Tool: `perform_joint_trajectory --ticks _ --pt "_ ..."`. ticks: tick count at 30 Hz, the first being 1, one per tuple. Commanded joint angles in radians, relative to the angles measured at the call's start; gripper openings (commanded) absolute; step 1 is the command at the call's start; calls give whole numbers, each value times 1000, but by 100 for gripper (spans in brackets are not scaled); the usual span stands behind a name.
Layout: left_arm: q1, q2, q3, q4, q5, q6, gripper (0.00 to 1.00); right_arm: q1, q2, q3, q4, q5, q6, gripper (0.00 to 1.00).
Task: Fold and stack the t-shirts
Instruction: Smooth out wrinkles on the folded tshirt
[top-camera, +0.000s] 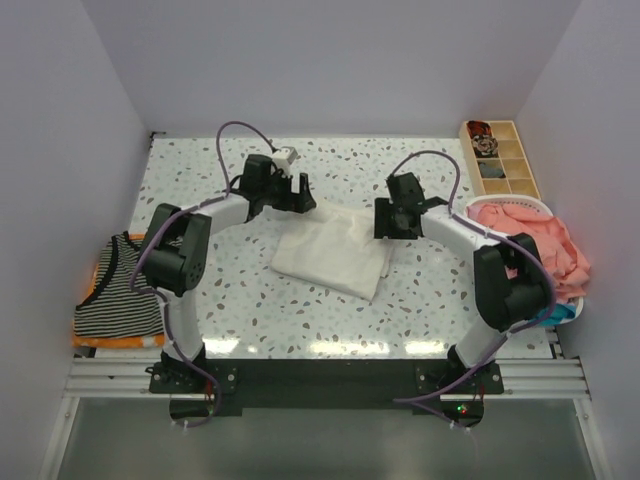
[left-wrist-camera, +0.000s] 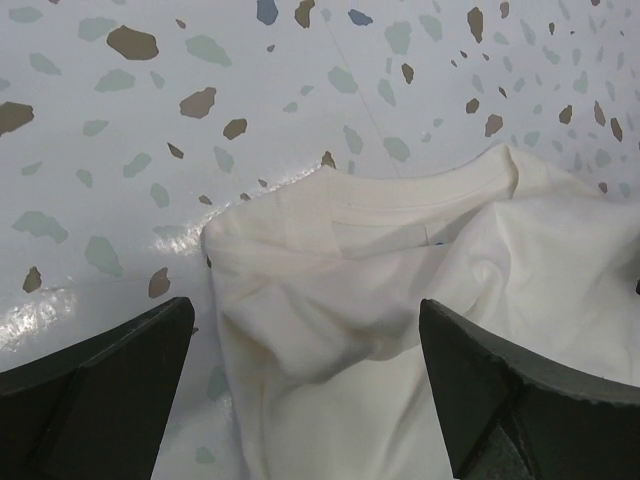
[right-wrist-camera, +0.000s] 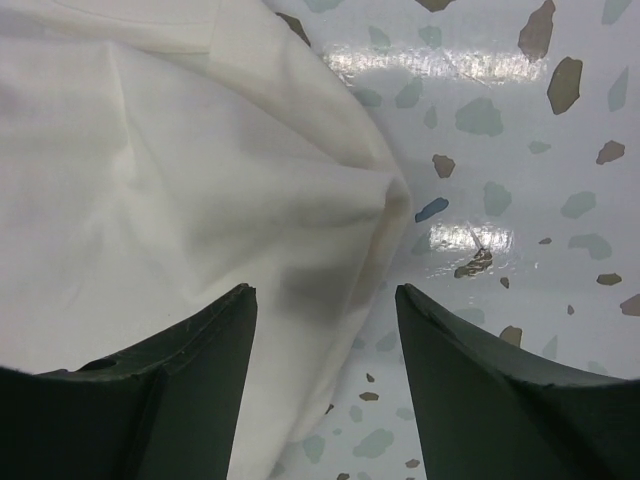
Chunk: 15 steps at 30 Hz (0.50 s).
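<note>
Next, I pinch the layer's wrinkled edge (left-wrist-camera: 312, 362) with my left gripper and pull it flat over the collar, because the cream t-shirt's top layer bunches short of its collar.
The cream t-shirt (top-camera: 332, 248) lies partly folded in the middle of the speckled table. My left gripper (top-camera: 297, 192) hovers open over its far left corner; the left wrist view shows the collar and wrinkled cloth (left-wrist-camera: 400, 260) between the spread fingers (left-wrist-camera: 100, 390). My right gripper (top-camera: 393, 222) hovers open over the shirt's right edge; the right wrist view shows the folded cloth edge (right-wrist-camera: 200, 180) between the fingers (right-wrist-camera: 470, 390). A black-and-white striped tee (top-camera: 120, 290) lies on an orange one (top-camera: 125, 341) at the left edge.
A white basket (top-camera: 568, 310) at the right holds a coral-pink tee (top-camera: 535, 245) with a bit of blue cloth (top-camera: 549, 315) below. A compartmented wooden tray (top-camera: 503, 157) stands at the back right. White walls enclose the table.
</note>
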<state>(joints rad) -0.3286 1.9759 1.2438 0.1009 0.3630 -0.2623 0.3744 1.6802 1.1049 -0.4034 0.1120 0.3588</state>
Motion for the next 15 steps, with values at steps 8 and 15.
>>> perform_joint_trajectory --ticks 8,15 --pt "-1 87 154 -7 53 46 79 -55 73 79 110 -54 11 50" --pt "13 129 186 -4 96 34 31 -87 124 95 175 -109 14 36"
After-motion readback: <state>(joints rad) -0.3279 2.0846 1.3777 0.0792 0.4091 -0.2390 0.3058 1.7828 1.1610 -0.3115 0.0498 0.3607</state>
